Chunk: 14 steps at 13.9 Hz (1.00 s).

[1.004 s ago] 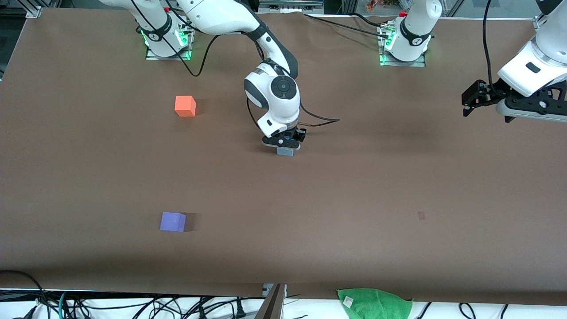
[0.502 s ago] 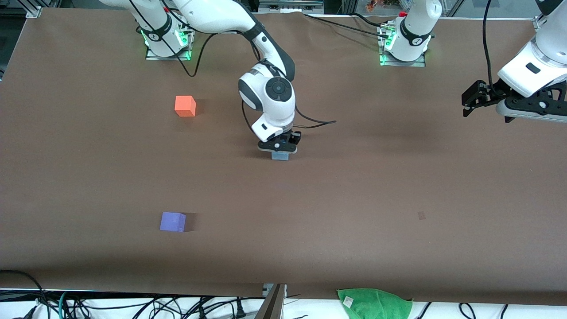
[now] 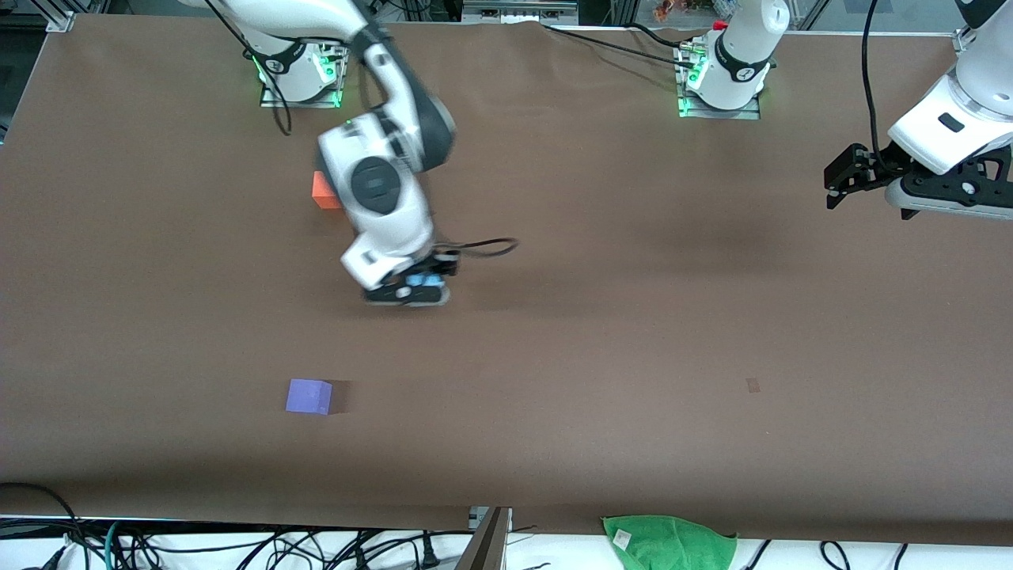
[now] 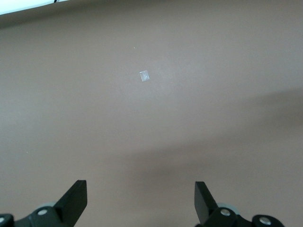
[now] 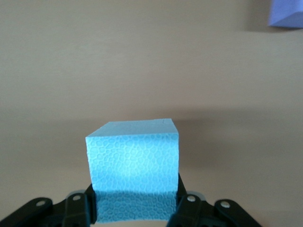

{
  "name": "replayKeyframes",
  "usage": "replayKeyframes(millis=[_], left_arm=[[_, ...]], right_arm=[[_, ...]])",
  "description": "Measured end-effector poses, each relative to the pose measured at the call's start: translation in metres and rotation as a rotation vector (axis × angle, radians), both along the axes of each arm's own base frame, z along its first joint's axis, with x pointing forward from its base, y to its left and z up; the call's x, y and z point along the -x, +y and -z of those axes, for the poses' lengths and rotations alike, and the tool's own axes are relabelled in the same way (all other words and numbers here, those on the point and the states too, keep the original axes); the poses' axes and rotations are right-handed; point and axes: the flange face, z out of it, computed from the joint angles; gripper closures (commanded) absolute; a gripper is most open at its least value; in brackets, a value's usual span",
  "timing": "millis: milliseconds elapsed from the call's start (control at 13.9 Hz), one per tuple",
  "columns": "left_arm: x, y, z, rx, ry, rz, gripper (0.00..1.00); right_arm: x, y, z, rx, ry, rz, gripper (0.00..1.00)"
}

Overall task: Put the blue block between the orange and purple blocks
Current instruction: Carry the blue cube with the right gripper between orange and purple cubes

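Next, I let go of the blue block, which is above the table's middle now, with my right gripper on the bare brown mat, about midway (image 3: 325,288) between the orange and purple blocks.
My right gripper (image 3: 407,297) is shut on the blue block (image 5: 133,165) and holds it above the table's middle; in the front view the hand hides the block. The orange block (image 3: 320,192) sits toward the right arm's end, half hidden by the right arm. The purple block (image 3: 309,396) lies nearer to the front camera, almost in line with the orange one; its corner shows in the right wrist view (image 5: 286,13). My left gripper (image 3: 839,184) waits open and empty in the air at the left arm's end of the table; its fingertips (image 4: 75,198) show over bare table.
A brown mat (image 3: 633,317) covers the table. A small pale mark (image 3: 753,385) lies on it toward the left arm's end, and shows in the left wrist view (image 4: 144,75). A green cloth (image 3: 669,541) hangs at the front edge. A cable (image 3: 483,247) trails from the right hand.
My right gripper has carried the blue block toward the right arm's end of the table, and the arm now covers part of the orange block. The left arm has not moved.
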Motion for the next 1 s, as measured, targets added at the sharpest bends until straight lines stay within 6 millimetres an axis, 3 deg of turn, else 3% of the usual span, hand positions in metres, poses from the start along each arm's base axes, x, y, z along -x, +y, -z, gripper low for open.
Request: replayKeyframes(millis=[215,502,645,1004], left_arm=[[-0.001,0.0,-0.001,0.001,-0.003,0.0,0.0],[-0.003,0.0,-0.001,0.001,-0.003,0.0,0.0],[-0.003,0.0,-0.001,0.001,-0.003,0.0,0.0],[-0.003,0.0,-0.001,0.001,-0.004,0.0,0.0]], right_arm=[[-0.014,-0.092,0.001,-0.01,0.048,0.004,0.55],[-0.003,-0.179,0.031,0.014,0.071,0.001,0.55],[0.008,-0.193,0.05,0.018,0.061,0.011,0.55],[0.045,-0.208,0.107,0.027,-0.027,0.027,0.55]])
